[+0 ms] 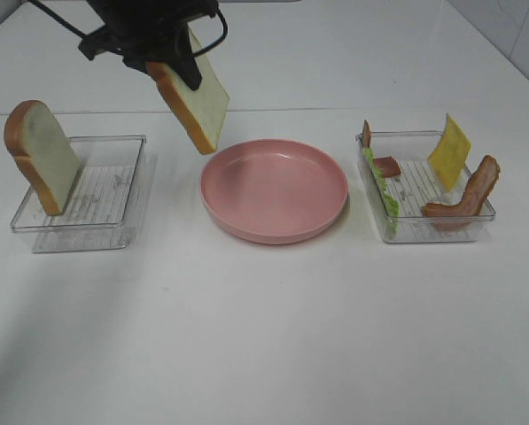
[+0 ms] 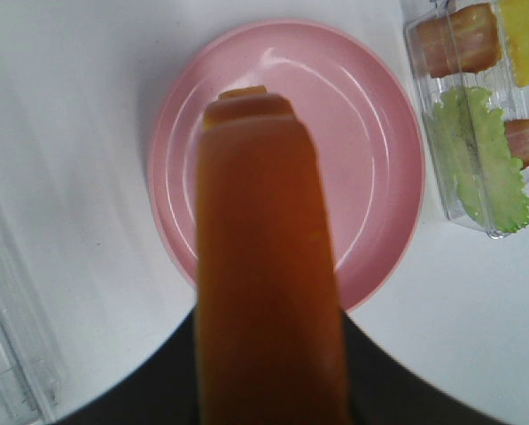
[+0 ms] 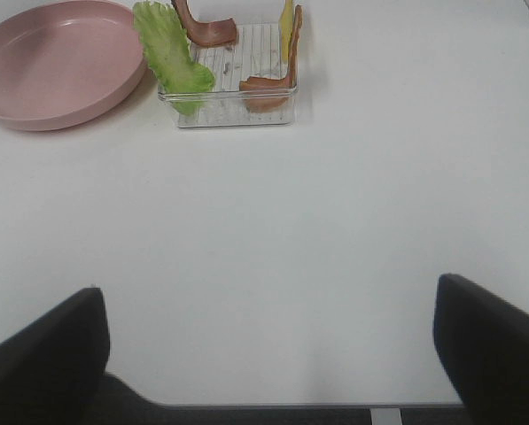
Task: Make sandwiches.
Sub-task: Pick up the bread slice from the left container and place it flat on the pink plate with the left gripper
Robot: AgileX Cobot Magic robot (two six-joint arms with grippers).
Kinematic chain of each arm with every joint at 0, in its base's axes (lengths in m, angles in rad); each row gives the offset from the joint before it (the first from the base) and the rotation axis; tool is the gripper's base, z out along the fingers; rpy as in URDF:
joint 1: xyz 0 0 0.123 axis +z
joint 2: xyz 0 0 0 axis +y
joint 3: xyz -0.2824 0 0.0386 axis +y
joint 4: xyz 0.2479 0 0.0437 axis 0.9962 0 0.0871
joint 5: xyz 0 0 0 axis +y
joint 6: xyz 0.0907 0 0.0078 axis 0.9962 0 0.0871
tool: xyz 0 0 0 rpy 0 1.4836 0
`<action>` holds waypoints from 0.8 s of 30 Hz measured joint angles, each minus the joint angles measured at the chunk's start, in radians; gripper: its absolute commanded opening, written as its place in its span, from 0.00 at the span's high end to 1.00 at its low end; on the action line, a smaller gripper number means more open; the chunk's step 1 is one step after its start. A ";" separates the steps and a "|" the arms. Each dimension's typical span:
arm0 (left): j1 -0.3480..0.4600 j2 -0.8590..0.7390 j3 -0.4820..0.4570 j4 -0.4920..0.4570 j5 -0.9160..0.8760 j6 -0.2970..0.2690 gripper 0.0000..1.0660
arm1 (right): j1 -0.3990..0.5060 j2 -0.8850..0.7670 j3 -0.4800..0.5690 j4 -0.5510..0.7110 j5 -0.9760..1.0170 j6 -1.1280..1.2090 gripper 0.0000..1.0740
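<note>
My left gripper has the bread slice to place. It will release the slice flat on the middle of the pink plate [image 1: 278, 182] [image 2: 291, 170].
A bread slice [image 1: 196, 102] with a tan-orange crust hangs tilted above the back left rim of the pink plate [image 1: 274, 189], and my left gripper [image 1: 177, 66] is shut on its upper end. The left wrist view shows that slice's crust edge [image 2: 268, 266] over the plate [image 2: 370, 177]. A second bread slice [image 1: 41, 155] leans upright in the left clear tray [image 1: 105, 190]. The right clear tray [image 1: 412, 181] holds green lettuce [image 1: 381, 190], two bacon strips [image 1: 466, 197] and a yellow cheese square [image 1: 450, 150]. My right gripper [image 3: 268, 345] is open over bare table, well short of that tray [image 3: 246, 97].
The pink plate has nothing on it and sits between the two trays. White table surface stretches in front of all three. The lettuce [image 3: 171, 53] drapes over the right tray's wall nearest the plate [image 3: 56, 62].
</note>
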 measured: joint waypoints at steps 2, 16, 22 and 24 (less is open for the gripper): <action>-0.024 0.045 0.000 -0.014 -0.050 0.000 1.00 | 0.000 0.000 0.000 0.000 0.000 0.000 0.10; -0.183 0.187 0.000 -0.051 -0.353 -0.063 1.00 | 0.000 0.000 0.000 0.000 0.000 0.000 0.10; -0.216 0.236 0.000 -0.053 -0.419 -0.118 1.00 | 0.000 0.000 0.000 0.000 0.000 0.000 0.10; -0.224 0.250 0.000 -0.055 -0.423 -0.123 1.00 | 0.000 0.000 0.000 0.000 0.000 0.000 0.10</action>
